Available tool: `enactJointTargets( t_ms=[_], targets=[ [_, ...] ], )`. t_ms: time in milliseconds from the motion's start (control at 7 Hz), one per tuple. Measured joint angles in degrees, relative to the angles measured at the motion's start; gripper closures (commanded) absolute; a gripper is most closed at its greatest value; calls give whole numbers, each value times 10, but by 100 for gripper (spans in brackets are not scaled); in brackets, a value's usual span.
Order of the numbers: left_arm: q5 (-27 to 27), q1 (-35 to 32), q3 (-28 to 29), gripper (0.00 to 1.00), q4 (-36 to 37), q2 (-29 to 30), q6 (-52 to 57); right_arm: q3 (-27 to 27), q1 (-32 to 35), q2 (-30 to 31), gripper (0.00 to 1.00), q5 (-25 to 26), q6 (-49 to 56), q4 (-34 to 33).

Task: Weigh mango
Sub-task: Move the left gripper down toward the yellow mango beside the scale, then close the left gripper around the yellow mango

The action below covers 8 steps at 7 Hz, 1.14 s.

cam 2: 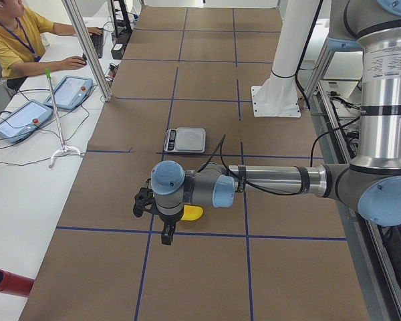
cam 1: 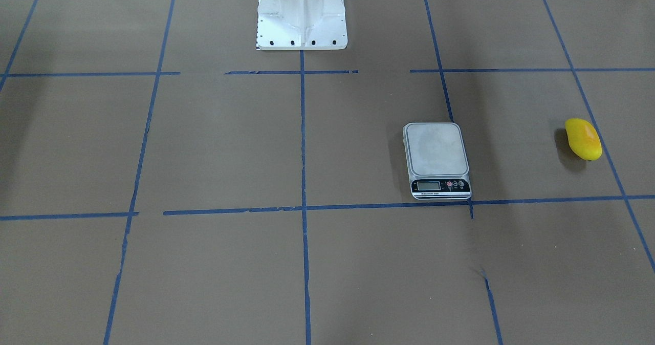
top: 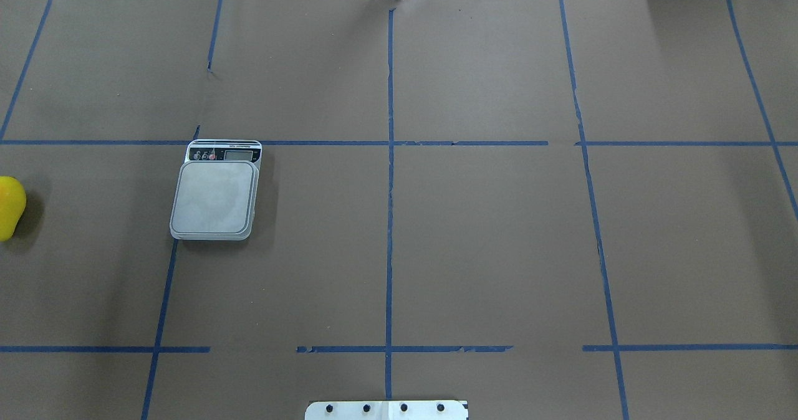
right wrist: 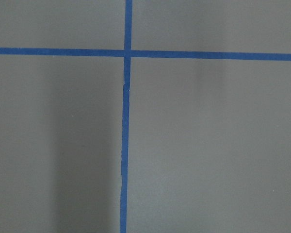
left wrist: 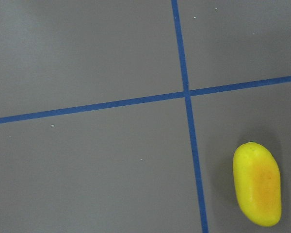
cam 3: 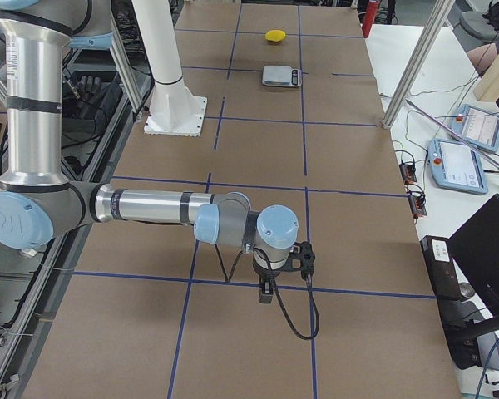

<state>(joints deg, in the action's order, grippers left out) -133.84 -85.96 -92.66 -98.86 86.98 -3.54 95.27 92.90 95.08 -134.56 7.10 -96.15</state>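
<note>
The middle of the yellow mango [cam 1: 583, 138] [left wrist: 258, 185], between its green-tipped end and its other end, will be gripped by my left gripper.
The yellow mango [cam 1: 583, 138] with an orange blush lies on the brown table, apart from the small grey scale [cam 1: 436, 153], whose platform is bare. In the overhead view the mango [top: 9, 207] is at the left edge, left of the scale [top: 215, 197]. It also shows in the left wrist view [left wrist: 258, 183], at the lower right. My left gripper [cam 2: 142, 200] hangs above the table close to the mango [cam 2: 192, 213]; I cannot tell if it is open or shut. My right gripper [cam 3: 303, 258] is far from the mango [cam 3: 274, 35]; I cannot tell its state either.
Blue tape lines [top: 389, 189] divide the table into squares. The white robot base [cam 1: 302, 15] stands at the table's robot side. An operator [cam 2: 17, 33] sits at a side desk with tablets [cam 2: 20, 119]. A red cylinder [cam 2: 10, 282] lies beside the table.
</note>
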Motion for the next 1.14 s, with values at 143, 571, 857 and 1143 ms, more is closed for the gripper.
enactJointTargets(
  t_ms=[143,571,857,1143],
  targets=[
    [2,51,14,0,-44,0,-62,0,0,0,0,0,0,0],
    [3,134,85,0,-148,4,-151,0,0,0,0,0,0,0],
    [3,164,93,0,-173,7,-185,0,0,0,0,0,0,0],
    [3,186,98,11,-176,9,-190,0,0,0,0,0,0,0]
  ],
)
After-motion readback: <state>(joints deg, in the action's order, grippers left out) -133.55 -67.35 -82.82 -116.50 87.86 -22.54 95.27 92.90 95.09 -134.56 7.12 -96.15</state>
